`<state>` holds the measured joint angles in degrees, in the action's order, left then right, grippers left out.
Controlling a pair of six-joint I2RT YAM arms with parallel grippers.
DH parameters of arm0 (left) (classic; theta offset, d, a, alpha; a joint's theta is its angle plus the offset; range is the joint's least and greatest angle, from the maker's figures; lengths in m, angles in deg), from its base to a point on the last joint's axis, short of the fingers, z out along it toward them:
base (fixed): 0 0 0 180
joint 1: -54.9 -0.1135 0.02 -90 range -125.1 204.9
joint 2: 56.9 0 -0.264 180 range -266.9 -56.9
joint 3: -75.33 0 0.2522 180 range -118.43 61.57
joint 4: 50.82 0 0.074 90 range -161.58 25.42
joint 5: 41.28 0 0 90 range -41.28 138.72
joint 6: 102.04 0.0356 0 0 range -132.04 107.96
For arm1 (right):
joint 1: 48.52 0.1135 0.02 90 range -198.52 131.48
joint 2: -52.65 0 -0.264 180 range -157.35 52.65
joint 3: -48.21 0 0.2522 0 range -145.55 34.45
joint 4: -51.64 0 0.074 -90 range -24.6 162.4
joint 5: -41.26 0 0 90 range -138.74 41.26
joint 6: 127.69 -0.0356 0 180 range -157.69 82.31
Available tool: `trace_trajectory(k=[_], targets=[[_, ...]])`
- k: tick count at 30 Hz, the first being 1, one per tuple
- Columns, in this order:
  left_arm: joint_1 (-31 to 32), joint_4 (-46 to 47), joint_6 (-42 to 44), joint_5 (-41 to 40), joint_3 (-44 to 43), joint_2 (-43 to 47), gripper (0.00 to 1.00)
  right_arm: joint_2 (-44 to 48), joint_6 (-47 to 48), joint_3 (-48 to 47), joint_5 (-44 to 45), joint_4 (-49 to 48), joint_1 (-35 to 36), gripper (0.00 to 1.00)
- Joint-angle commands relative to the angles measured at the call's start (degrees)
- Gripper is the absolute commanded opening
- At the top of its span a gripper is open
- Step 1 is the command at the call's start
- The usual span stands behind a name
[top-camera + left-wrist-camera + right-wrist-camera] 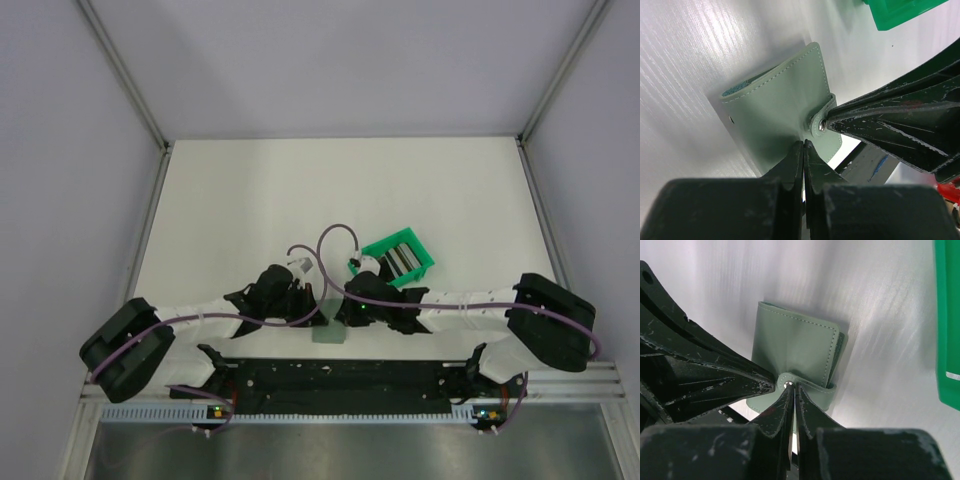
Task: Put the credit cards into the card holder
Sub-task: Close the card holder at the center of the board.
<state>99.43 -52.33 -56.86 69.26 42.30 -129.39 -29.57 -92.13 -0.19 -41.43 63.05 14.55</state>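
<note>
The closed fingers of my right gripper are at the unfastened strap's snap, so next I back them away and then bring them back closed to push the strap (815, 385) again.
The card holder (330, 336) (780, 110) (795, 347) is a grey-green wallet lying closed near the table's front edge, its strap folded over the cover but not fastened. My left gripper (321, 317) (804, 145) is shut, with its tips resting on the cover beside the strap. My right gripper (341, 316) (793, 387) is shut too. Its tips sit against the round snap tab (820, 124), and nothing shows between them. Dark and pale credit cards (397, 262) stand in the green bin.
The bright green open bin (388, 240) (900, 12) (947, 320) stands just behind and to the right of the wallet. Both arms meet over the wallet, fingers almost touching. The black base rail (340, 375) runs close in front, and white walls enclose the table.
</note>
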Motion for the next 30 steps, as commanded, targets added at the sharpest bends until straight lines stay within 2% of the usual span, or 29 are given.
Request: trace_trajectory(k=[1,13,21,30], targets=[[0.38,-0.65,0.96,-0.41,0.28,0.68,0.01,-0.23,1.61,-3.33,0.42,-0.2,-0.58,0.03],[0.47,-0.91,0.79,-0.58,0.19,1.39,0.01,-0.93,1.35,-4.04,1.13,1.56,0.12,0.02],[0.38,-1.0,0.87,-0.58,0.37,1.74,0.01,4.86,2.4,-1.58,2.88,-0.37,0.12,0.02],[0.47,-0.39,0.78,-0.5,0.2,1.65,0.02,8.56,2.23,0.35,5.6,2.08,0.04,0.02]])
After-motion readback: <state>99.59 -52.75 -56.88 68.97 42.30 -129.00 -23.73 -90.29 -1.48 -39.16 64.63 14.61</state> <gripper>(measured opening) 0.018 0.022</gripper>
